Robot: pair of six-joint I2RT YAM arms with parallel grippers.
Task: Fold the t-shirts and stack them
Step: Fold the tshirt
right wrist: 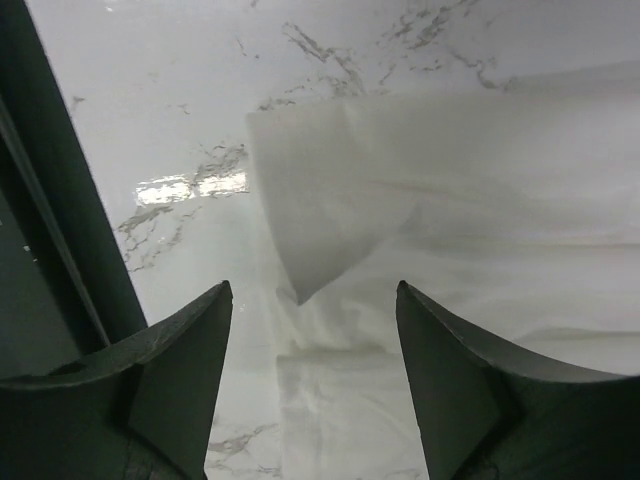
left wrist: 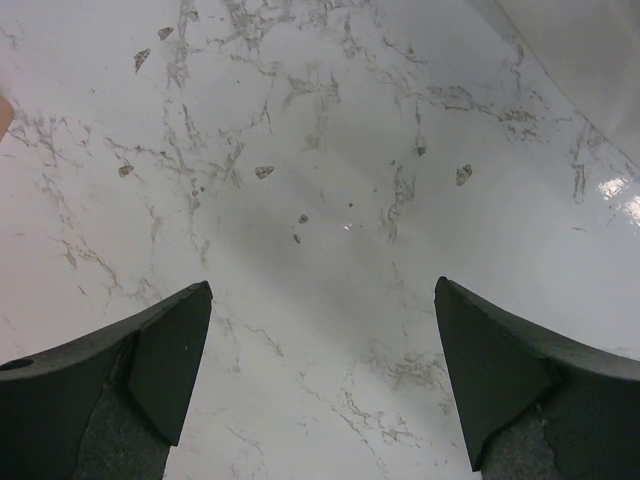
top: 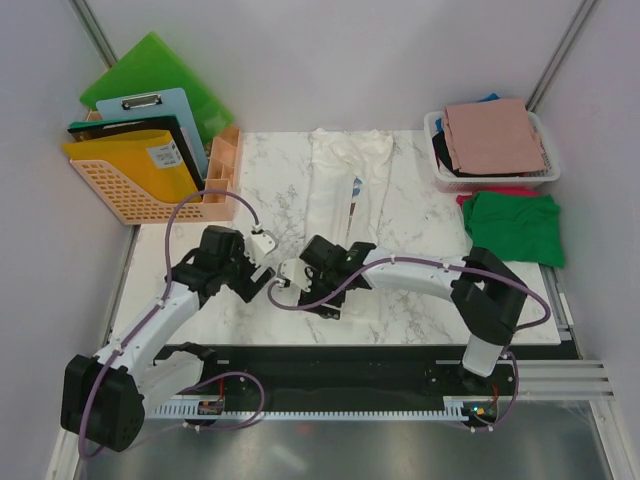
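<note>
The near corner of the cream-white t-shirt is turned over. Next, my right gripper takes the corner's loose end (right wrist: 304, 284) and lays it flat before folding further.
A cream-white t-shirt (top: 335, 185) lies folded into a long strip at the middle back of the marble table (top: 420, 300). Its near end (right wrist: 450, 200) lies under my right gripper (top: 291, 273), with one corner turned over. The right gripper (right wrist: 315, 292) is open just above that cloth and nothing is pinched between its fingers. My left gripper (top: 262, 258) hangs open over bare marble (left wrist: 320, 200) left of the shirt, and a bit of the shirt's edge (left wrist: 590, 50) shows in the left wrist view. A green t-shirt (top: 515, 228) lies at the right on a red one (top: 488, 191). A dusty-pink t-shirt (top: 495, 135) tops the basket.
A white mesh basket (top: 492, 183) at the back right holds the pink shirt over black and blue cloth. At the back left stand an orange file rack (top: 125, 190) with clipboards, green plastic boards (top: 150, 70) and a small peach box (top: 222, 165). A black rail (top: 350, 365) runs along the near edge.
</note>
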